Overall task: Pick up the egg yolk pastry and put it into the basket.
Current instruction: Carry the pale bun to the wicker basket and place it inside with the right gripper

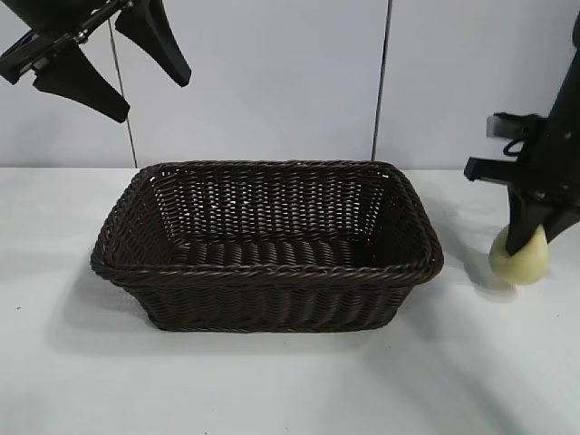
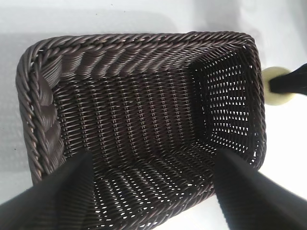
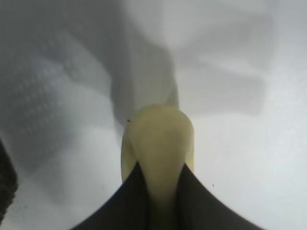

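The robot's right gripper needs to release the egg yolk pastry on the middle of the dark brown wicker basket's bottom (image 1: 283, 251).
The egg yolk pastry (image 1: 523, 265), a small pale yellow lump, sits low over the white table just right of the basket (image 1: 272, 269). My right gripper (image 1: 535, 241) lifts it from above. In the right wrist view both black fingers press into the pastry (image 3: 160, 136) and squeeze its sides, so the right gripper (image 3: 160, 191) is shut on it. The dark brown wicker basket (image 2: 144, 44) has nothing inside. My left gripper (image 1: 154, 95) hangs open, high above the basket's left end. In the left wrist view, the left gripper (image 2: 153, 165) looks down into the basket and the pastry (image 2: 271, 82) shows past the far rim.
The white table (image 1: 272, 390) spreads in front of the basket and to both sides. A pale wall with a vertical seam (image 1: 381, 82) stands behind. The basket's right wall lies between the pastry and the basket's floor.
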Controlling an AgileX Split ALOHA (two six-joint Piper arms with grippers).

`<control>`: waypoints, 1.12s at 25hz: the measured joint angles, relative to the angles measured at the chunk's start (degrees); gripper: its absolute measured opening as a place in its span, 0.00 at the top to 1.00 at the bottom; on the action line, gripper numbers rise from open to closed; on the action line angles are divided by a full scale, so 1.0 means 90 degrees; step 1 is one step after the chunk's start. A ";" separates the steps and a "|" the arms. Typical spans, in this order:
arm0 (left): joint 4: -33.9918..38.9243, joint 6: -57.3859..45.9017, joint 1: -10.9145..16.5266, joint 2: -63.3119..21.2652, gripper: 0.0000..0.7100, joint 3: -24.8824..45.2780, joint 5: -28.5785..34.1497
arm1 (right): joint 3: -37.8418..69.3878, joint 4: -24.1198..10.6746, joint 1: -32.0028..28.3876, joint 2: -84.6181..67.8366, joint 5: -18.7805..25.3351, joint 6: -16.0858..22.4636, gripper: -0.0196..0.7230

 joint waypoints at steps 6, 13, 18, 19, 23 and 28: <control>0.0000 0.0000 0.0000 0.0000 0.28 0.0000 0.0000 | -0.0696 0.0175 0.0000 -0.0764 0.0516 -0.0041 0.87; 0.0000 0.0000 0.0000 0.0000 0.28 0.0000 0.0000 | -0.1173 0.0247 0.0000 -0.0976 0.0877 -0.0083 0.87; 0.0000 0.0000 0.0000 0.0000 0.28 0.0000 0.0000 | -0.1173 0.0569 0.0000 -0.0964 0.0954 -0.0139 0.87; 0.0000 0.0000 0.0000 0.0000 0.28 0.0000 0.0000 | -0.1173 0.0645 0.0031 -0.0964 0.0961 -0.0188 0.87; -0.0001 0.0000 0.0000 0.0000 0.28 0.0000 0.0006 | -0.1173 0.0703 0.0455 -0.0956 0.0961 -0.0306 0.87; -0.0001 0.0000 0.0000 0.0000 0.28 0.0000 0.0006 | -0.1173 0.0747 0.1268 -0.0949 0.0891 -0.0302 0.87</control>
